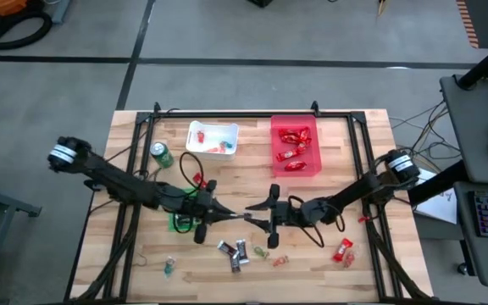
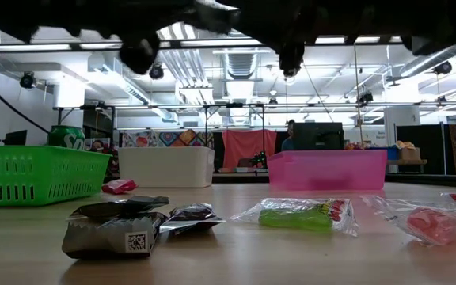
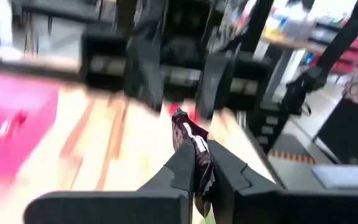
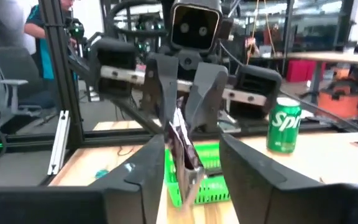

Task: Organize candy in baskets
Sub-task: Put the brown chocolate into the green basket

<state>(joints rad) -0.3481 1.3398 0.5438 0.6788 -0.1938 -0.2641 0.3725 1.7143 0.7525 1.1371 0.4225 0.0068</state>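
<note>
Next, my left gripper releases the dark mini bar inside the green basket (image 1: pixel 190 208), close to the small red piece.
My left gripper (image 1: pixel 230 215) is over the table's middle, shut on a dark-wrapped mini bar (image 3: pixel 185 127). Facing it, my right gripper (image 1: pixel 253 216) is open, its two fingers standing on either side of that bar's free end (image 4: pixel 180 140) without touching it. Beneath the left gripper, the green basket (image 1: pixel 181 223) is mostly hidden. The white basket (image 1: pixel 213 138) and the red basket (image 1: pixel 295 144), which holds red-wrapped bars, sit near the far edge. Three dark mini bars (image 1: pixel 234 252), a green piece (image 1: pixel 261 252) and a red bar (image 1: pixel 343 250) lie near the front. My left gripper pinches the dark mini bar between its two fingers (image 3: pixel 182 165) by the wrapper end nearest it (image 3: pixel 199 163). The fingers come about level from the table's left and lie along the bar. It is lifted clear of the table and sticks out toward the right gripper.
A green drink can (image 1: pixel 161 154) stands left of the white basket. A small red piece (image 1: pixel 200 180) lies behind the left gripper and a teal piece (image 1: pixel 169 267) near the front left. A black frame rail (image 1: pixel 363 161) borders the table. Bare wood lies between the baskets and the grippers.
</note>
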